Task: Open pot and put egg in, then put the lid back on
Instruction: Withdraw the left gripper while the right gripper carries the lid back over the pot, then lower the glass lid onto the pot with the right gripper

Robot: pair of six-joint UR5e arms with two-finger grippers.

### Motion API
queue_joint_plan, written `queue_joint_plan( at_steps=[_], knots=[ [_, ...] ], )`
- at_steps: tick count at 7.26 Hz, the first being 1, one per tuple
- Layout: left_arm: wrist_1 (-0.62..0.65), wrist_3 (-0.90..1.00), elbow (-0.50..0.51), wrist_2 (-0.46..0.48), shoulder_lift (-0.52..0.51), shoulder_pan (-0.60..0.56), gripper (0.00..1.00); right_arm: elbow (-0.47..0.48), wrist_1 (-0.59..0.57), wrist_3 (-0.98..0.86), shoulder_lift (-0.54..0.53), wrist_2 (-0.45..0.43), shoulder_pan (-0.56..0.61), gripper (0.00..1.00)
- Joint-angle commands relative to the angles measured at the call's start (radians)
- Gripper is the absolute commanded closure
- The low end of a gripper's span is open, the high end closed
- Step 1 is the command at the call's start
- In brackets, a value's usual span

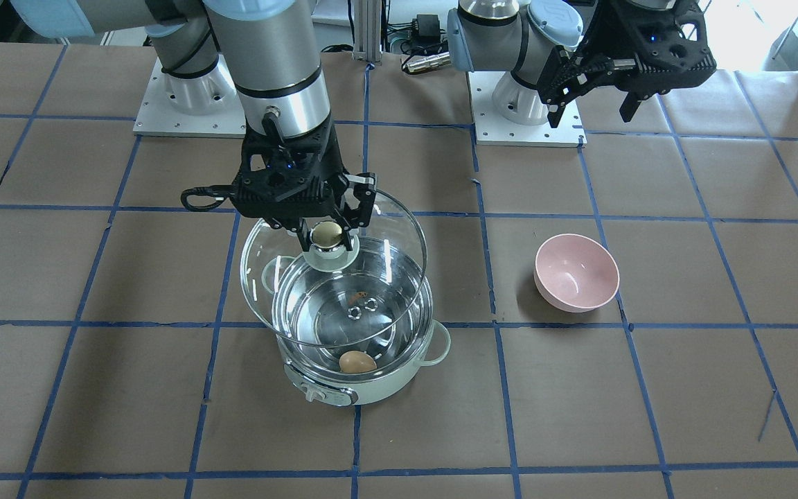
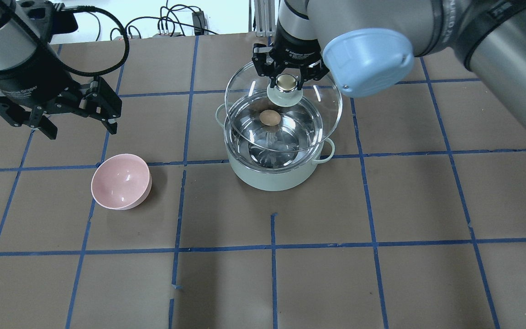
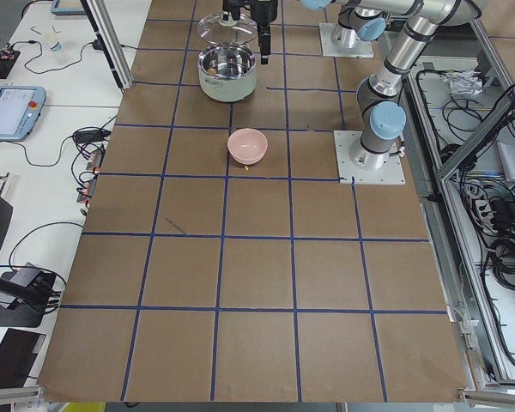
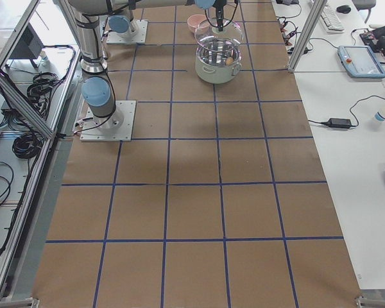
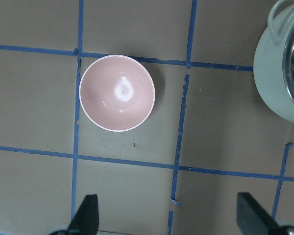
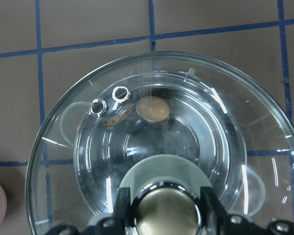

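Note:
The robot's right gripper will release the clear glass lid squarely over the mint-green pot's open top [image 1: 352, 309] [image 6: 160, 147], so that it covers the brown egg.
The mint-green pot [image 1: 385, 384] [image 2: 270, 178] stands open mid-table, with its steel inside showing. The brown egg [image 1: 357, 362] [image 2: 270, 117] [image 6: 152, 108] lies inside it against the wall. My right gripper [image 1: 327, 235] [image 2: 287, 83] is shut on the beige-gold knob [image 6: 168, 213] of the clear glass lid [image 1: 399, 229] [image 2: 327, 98] [image 6: 54, 147]. It holds the lid above the pot, offset a little to the robot's right. My left gripper [image 1: 593, 107] [image 2: 73, 128] [image 5: 169, 218] is open and empty, high above the table near the pink bowl.
A pink bowl [image 1: 576, 272] [image 2: 121, 181] [image 5: 116, 93] stands empty on the brown paper to the pot's left as the robot sees it. Blue tape lines grid the table. The arm bases [image 1: 188, 104] are bolted at the robot's edge.

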Motion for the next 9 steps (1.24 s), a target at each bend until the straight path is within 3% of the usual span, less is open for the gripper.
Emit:
queue_joint_plan(
  at_steps=[1, 3, 6, 9],
  knots=[
    [-0.003, 0.004, 0.087, 0.003, -0.073, 0.003, 0.0, 0.03, -0.04, -0.031, 0.028, 0.004, 0.019, 0.62],
    [-0.008, 0.031, 0.086, 0.006, -0.081, -0.011, 0.0, 0.046, -0.112, -0.048, 0.063, 0.007, 0.019, 0.62],
    [0.075, 0.039, 0.075, -0.021, -0.101, -0.039, 0.0, 0.047, -0.117, -0.054, 0.092, 0.007, 0.019, 0.61],
    [0.075, 0.035, 0.052, -0.02, -0.095, -0.047, 0.0, 0.067, -0.141, -0.083, 0.103, 0.007, 0.018, 0.61]
  ],
)
